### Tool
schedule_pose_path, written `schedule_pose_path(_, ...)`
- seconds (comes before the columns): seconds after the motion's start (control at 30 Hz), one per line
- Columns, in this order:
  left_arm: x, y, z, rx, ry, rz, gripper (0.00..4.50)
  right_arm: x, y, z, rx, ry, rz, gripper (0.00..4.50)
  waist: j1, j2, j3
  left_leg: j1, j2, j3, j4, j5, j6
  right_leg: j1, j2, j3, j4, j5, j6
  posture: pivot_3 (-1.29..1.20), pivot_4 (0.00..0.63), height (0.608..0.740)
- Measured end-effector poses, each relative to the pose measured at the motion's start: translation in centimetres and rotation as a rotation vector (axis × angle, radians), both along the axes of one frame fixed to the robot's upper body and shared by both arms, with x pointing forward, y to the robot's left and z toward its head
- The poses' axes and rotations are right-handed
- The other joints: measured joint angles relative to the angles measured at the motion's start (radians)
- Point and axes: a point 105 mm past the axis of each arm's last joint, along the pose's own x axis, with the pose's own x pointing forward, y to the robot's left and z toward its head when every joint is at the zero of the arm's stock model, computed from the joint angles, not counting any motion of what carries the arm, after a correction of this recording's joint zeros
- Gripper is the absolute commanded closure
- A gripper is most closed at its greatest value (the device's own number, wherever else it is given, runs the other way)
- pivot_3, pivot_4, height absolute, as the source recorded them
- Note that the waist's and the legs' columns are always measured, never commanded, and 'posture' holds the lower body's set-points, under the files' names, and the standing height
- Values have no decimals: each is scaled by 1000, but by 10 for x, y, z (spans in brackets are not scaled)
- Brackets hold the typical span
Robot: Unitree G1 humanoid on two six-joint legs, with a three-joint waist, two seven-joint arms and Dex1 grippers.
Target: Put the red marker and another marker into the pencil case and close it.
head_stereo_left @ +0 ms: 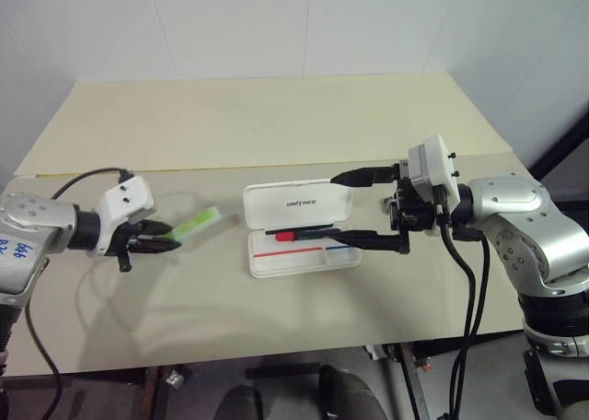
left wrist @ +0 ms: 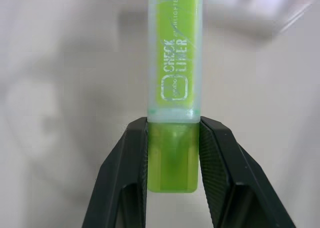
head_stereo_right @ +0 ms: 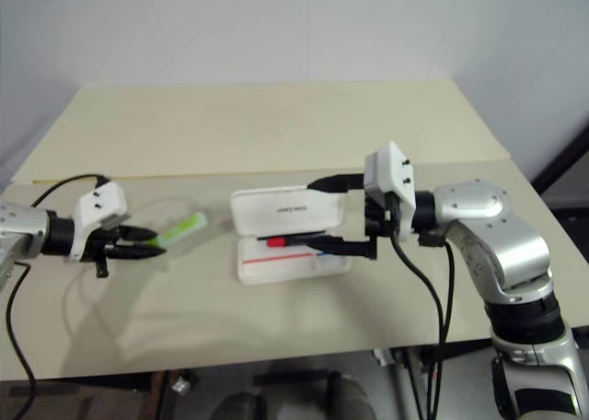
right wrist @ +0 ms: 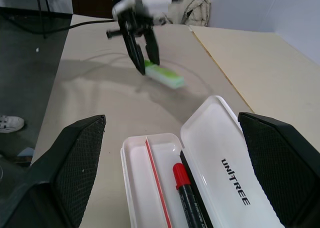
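Note:
The robot's left gripper needs to set the lime-green marker down along the front side of the pencil case's tray [head_stereo_left: 289, 261]. The marker now hangs tilted above the table.
The white pencil case [head_stereo_left: 304, 262] lies open at mid-table, its lid [head_stereo_left: 296, 202] folded back flat. The red marker [head_stereo_left: 294, 237] rests inside along the hinge side, red cap [right wrist: 180, 173] toward the left. A lime-green marker [head_stereo_left: 199, 222] hangs tilted above the table, left of the case. My left gripper [head_stereo_left: 171, 243] is shut on its end, and the black fingers [left wrist: 131, 153] pinch the green cap [left wrist: 173, 158]. My right gripper [head_stereo_left: 361, 208] is open wide at the case's right end. One finger is by the lid's far edge and the other over the tray.
The beige table [head_stereo_left: 276, 125] has a seam running across behind the case. Bare room stretches between the green marker and the case. The table's front edge lies well below the tray. Black cables hang from both arms.

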Motion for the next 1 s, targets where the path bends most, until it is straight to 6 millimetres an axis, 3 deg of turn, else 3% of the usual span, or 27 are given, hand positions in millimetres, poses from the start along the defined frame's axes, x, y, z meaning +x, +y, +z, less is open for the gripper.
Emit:
schedule_pose_path(0.23, -18, -34, -2, -2, 77, -203, 3447, 1, -4, -2, -14, 5, -14, 0, 4, 0, 0, 0, 0, 0, 2, 0, 0, 0, 2, 1, 0, 0, 0, 0, 150, 740)
schedule_pose_path(0.43, 4, -75, -9, -24, 42, -259, 3447, 4, -19, -14, -51, 40, -84, 0, 21, 0, 0, 0, 0, 0, 6, 0, 1, 1, 4, 5, -1, 1, 2, 0, 150, 740)
schedule_pose_path(0.6, 16, -98, -24, -9, 72, -281, 3447, 6, -32, -23, -73, 58, -145, 0, 18, 0, 0, 0, 0, 0, 7, -1, 1, 1, 5, 7, -1, 2, 3, 0, 150, 740)
schedule_pose_path(1.0, 32, -128, -38, 28, 121, -287, 3447, 0, -41, -26, -39, 42, -242, 0, 14, 0, 0, -1, 0, 0, 12, -2, 3, 1, 6, 8, 0, 2, 3, 0, 150, 740)
